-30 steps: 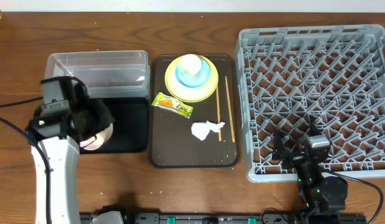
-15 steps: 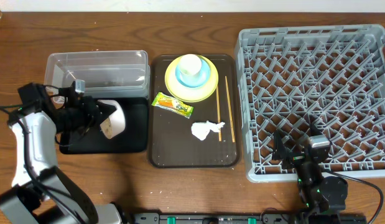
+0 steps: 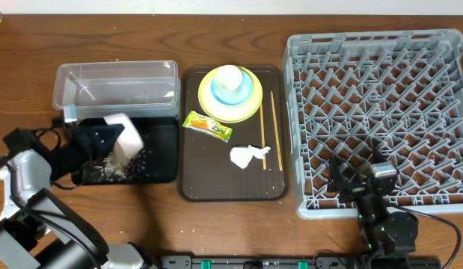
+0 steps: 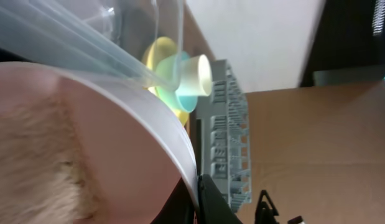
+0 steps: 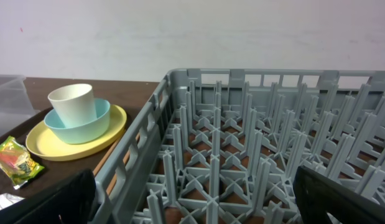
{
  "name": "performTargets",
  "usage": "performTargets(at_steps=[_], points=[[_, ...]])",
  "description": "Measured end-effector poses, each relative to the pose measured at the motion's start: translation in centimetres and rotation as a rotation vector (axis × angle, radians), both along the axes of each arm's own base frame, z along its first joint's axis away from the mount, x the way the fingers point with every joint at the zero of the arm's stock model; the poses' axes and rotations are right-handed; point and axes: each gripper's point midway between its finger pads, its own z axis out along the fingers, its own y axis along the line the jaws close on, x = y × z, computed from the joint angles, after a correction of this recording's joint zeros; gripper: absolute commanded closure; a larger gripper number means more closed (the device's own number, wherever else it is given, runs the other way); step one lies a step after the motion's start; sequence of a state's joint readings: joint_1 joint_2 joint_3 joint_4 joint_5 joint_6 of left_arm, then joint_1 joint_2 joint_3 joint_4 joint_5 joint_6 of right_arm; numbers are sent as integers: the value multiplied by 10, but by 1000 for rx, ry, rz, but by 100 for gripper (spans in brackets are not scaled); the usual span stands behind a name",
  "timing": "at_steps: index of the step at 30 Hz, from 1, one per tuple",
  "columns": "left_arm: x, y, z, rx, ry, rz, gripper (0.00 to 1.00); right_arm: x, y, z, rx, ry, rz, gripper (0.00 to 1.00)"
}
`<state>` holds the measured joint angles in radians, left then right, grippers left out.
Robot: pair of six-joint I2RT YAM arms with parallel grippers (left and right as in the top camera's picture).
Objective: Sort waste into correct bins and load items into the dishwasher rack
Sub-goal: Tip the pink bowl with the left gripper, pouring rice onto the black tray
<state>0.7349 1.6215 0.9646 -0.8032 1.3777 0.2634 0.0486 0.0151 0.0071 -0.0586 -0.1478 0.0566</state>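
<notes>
Next, my left gripper releases the white-pinkish bowl on the brown serving tray [image 3: 206, 171], between the tissue and the black tray.
My left gripper [image 3: 105, 139] is shut on the rim of the white-pinkish bowl [image 3: 123, 137] and holds it tipped on its side over the black tray [image 3: 161, 149]. Loose white rice scraps [image 3: 111, 169] lie on that tray under it. In the left wrist view the bowl's pink inside [image 4: 99, 149] fills the lower left of the frame, with a finger [image 4: 208, 199] on its rim. The white cup [image 3: 230, 76], light blue bowl [image 3: 244, 91] and yellow plate [image 3: 246, 110] are stacked on the brown serving tray [image 3: 231, 190]. The wrapper [image 3: 208, 125], tissue [image 3: 248, 155] and chopsticks [image 3: 274, 131] lie there too. My right gripper [image 5: 198, 199] is open over the rack's [image 3: 381, 119] front edge.
The clear tub [image 3: 115, 86] stands behind the black tray, touching it. The right wrist view shows the cup [image 5: 72, 102], blue bowl [image 5: 86, 124], plate [image 5: 111, 134], wrapper [image 5: 15, 163] and the rack's pegs [image 5: 273, 155].
My left arm has swung back to the left and tipped the bowl over the black tray. Rice scraps now lie on the tray. The right arm has not moved.
</notes>
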Motion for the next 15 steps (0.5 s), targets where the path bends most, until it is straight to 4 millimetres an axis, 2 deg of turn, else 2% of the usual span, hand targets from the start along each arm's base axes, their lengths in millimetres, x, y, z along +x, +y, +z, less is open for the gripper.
performTargets(at_steps=[11, 15], points=[[-11, 18, 11, -127, -76, 93, 93, 0, 0, 0, 0, 0, 0, 1], [-15, 13, 13, -196, -24, 102, 94, 0, 0, 0, 0, 0, 0, 1]])
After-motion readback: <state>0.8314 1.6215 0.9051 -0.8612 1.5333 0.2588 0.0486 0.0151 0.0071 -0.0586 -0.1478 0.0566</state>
